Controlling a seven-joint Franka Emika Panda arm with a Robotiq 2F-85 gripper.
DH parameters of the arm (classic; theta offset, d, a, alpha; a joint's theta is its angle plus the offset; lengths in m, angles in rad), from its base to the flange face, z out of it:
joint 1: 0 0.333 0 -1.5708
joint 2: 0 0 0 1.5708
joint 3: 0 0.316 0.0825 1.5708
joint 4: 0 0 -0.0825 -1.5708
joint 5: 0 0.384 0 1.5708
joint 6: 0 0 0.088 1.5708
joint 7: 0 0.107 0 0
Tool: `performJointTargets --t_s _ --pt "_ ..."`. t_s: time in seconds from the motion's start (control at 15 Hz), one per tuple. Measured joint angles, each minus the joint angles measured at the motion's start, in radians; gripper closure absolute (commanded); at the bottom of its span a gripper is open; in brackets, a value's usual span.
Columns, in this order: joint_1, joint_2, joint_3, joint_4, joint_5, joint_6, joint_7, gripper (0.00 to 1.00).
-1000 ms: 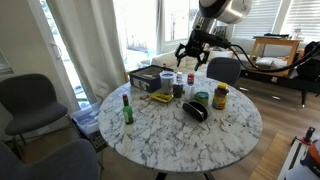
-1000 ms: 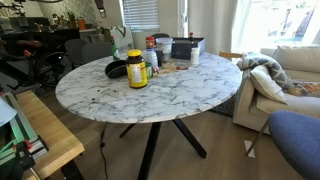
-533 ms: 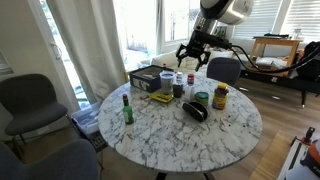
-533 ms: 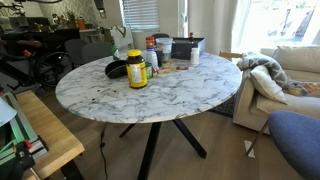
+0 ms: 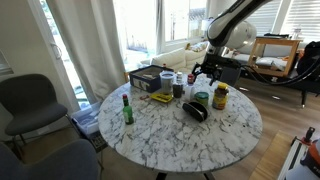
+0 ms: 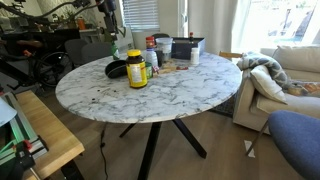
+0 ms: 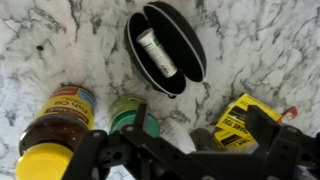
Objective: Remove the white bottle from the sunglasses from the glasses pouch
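Note:
I need to go to the open black glasses pouch next and close my gripper on the body of the white bottle [image 5: 196, 110] [image 7: 159, 57] inside it.
In the wrist view the black oval glasses pouch [image 7: 188, 60] lies open on the marble top, with the tiny white bottle [image 7: 157, 52] lying inside it. My gripper [image 7: 198, 120] is open and empty. Its fingers hang above the table, short of the pouch, over a yellow box [image 7: 245, 118] and a green tin [image 7: 130, 113]. In both exterior views the pouch [image 5: 196, 110] [image 6: 117, 69] sits next to the yellow jar [image 5: 220, 96] [image 6: 136, 68]. The gripper [image 5: 205, 74] hovers above the table's back edge. The bottle is too small to make out there.
A green glass bottle [image 5: 127, 108] stands apart from the other things on the round marble table [image 5: 170, 135]. A dark box with blue trim [image 5: 150, 78], cans and small containers crowd the back. The yellow jar [image 7: 55, 118] is close beside the gripper. Chairs stand around the table.
The arm has swung down from high above the table's back edge to low over the items beside the yellow jar. The objects have not moved.

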Motion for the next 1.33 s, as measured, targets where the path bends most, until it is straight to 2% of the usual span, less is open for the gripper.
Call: performJointTargets --t_s 0.2,0.6,0.87,1.0,1.07,1.2,1.33 --pt "-0.006 0.068 -0.029 -0.004 0.044 0.038 -0.034 0.00" --pt "-0.004 0.062 -0.025 0.003 0.039 0.037 -0.036 0.00" --pt "0.001 0.111 0.003 -0.015 -0.105 0.090 -0.011 0.00" --pt "0.015 0.134 0.015 -0.022 -0.118 0.095 -0.057 0.00" --pt "0.026 0.140 0.019 -0.024 -0.088 0.086 -0.120 0.00" --pt "0.050 0.135 0.028 -0.023 0.043 0.054 -0.272 0.00" --pt "0.064 0.120 0.031 -0.019 0.106 0.032 -0.347 0.00"
